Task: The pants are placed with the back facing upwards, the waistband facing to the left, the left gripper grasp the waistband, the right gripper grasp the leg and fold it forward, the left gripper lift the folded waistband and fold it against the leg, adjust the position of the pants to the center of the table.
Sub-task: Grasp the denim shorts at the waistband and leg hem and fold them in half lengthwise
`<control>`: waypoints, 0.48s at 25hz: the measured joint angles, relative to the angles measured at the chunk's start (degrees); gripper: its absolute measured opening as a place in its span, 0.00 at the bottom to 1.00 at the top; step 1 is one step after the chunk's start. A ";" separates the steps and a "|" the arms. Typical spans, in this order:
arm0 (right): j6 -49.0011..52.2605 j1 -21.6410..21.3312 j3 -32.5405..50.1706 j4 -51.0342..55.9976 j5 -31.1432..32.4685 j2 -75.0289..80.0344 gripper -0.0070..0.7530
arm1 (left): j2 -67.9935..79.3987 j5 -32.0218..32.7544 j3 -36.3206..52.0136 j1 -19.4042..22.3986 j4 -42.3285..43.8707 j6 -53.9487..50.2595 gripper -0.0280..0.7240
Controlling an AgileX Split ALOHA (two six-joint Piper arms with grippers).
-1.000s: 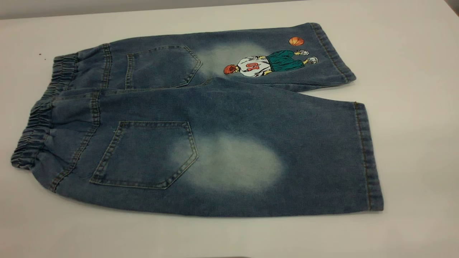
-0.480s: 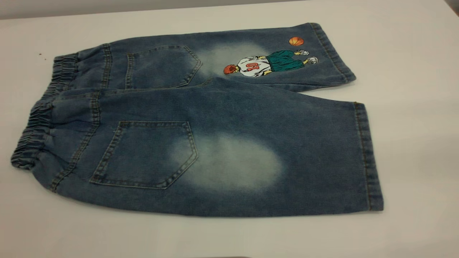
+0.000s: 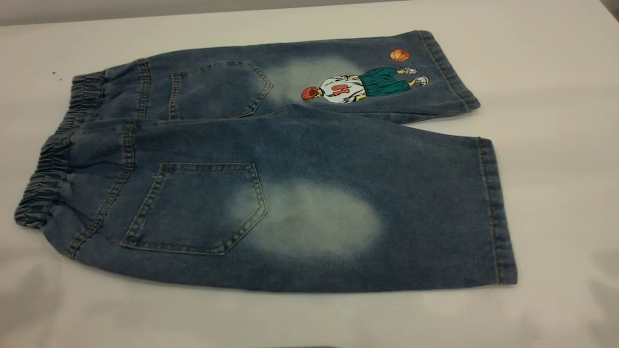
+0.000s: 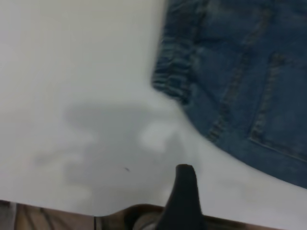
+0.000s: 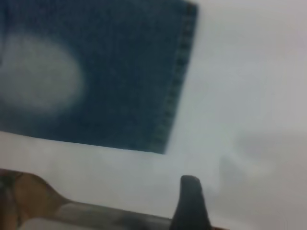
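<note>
Next, my right gripper needs to go to the plain leg's hem (image 3: 500, 255) (image 5: 162, 133) and take hold close to its near corner, to fold that leg over.
The pants (image 3: 290, 159) lie flat on the table (image 3: 556, 96), back pockets up, with the ruffled waistband (image 3: 48, 164) at the left. The plain leg (image 3: 411, 208) with its pale oval is nearest the camera. The printed leg (image 3: 362, 82) lies behind it. Neither gripper appears in the exterior view. In the left wrist view the left gripper (image 4: 238, 201) hovers over bare table short of the waistband (image 4: 175, 72), with one dark finger (image 4: 184, 196) showing. In the right wrist view the right gripper (image 5: 240, 201) hovers off the leg's hem (image 5: 175, 91), also with a single finger (image 5: 191, 201) showing. Neither holds anything.
Bare white table surrounds the pants on all sides. The table's near edge (image 4: 57, 207) shows low in the left wrist view, and the same edge (image 5: 96, 208) in the right wrist view. Soft shadows (image 3: 29, 285) fall on the near corners of the table.
Grey shadows have spread over the table's near left and near right corners in the exterior view. The pants have not moved.
</note>
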 joint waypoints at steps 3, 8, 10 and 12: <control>-3.13 0.00 0.00 4.04 -3.74 6.88 0.63 | 9.32 -5.16 0.00 0.00 0.71 -0.99 0.79; -7.39 0.00 -0.05 9.69 -8.89 14.17 0.63 | 23.90 -12.38 -0.69 1.41 5.71 -7.18 0.79; -8.80 0.00 -0.05 11.29 -10.09 15.36 0.63 | 29.23 -14.17 -1.94 2.15 6.66 -8.63 0.79; -9.48 0.00 -0.05 12.65 -11.11 15.85 0.63 | 34.03 -14.97 -3.43 2.31 6.88 -8.98 0.79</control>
